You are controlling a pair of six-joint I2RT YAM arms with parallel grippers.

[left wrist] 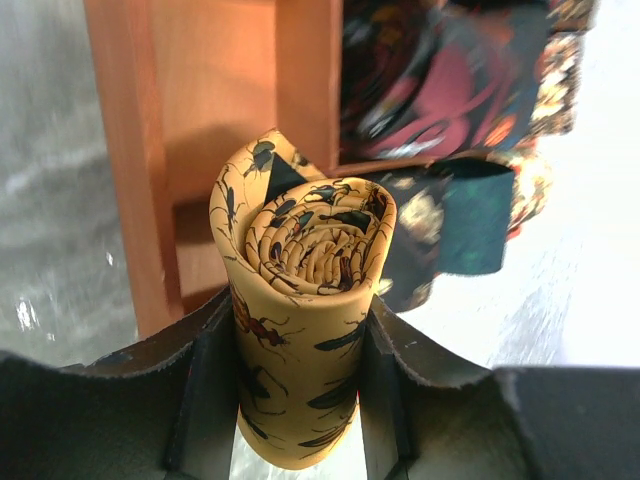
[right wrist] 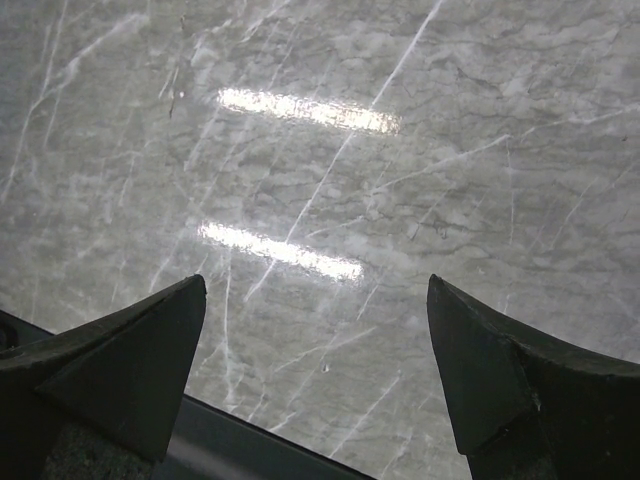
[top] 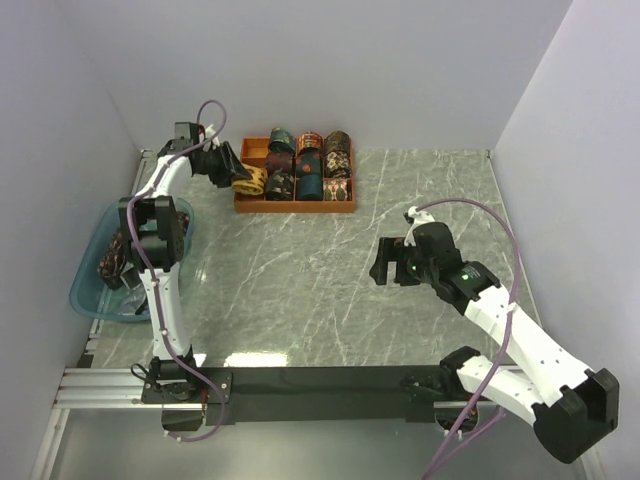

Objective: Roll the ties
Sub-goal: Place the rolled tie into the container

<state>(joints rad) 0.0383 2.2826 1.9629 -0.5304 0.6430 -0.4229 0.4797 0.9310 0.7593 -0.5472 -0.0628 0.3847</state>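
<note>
My left gripper is going to release the rolled mustard-gold tie in the orange tray's front corner compartment (top: pixel 251 187) (left wrist: pixel 255 255), next to the black roll.
A mustard-gold tie (left wrist: pixel 305 300) with dark insect motifs is rolled into a tight cylinder. My left gripper (left wrist: pixel 300 390) is shut on it, one jaw pressing each side. Seen from above, that gripper (top: pixel 228 165) holds the roll (top: pixel 248 180) at the left end of the orange tray (top: pixel 295 207). Several rolled ties (top: pixel 310 160) in dark maroon, black and teal fill the tray's compartments. Close behind the held roll are a dark maroon roll (left wrist: pixel 440 80) and a teal one (left wrist: pixel 475 215). My right gripper (top: pixel 385 262) hovers open over bare marble, nothing between its fingertips (right wrist: pixel 120 360).
A translucent blue basin (top: pixel 90 290) at the left table edge holds loose dark ties (top: pixel 115 260). The tray's orange wall (left wrist: pixel 120 150) stands left of the held roll. A dark table edge (right wrist: pixel 250 440) lies below the right gripper (right wrist: pixel 315 370). Grey walls enclose the table.
</note>
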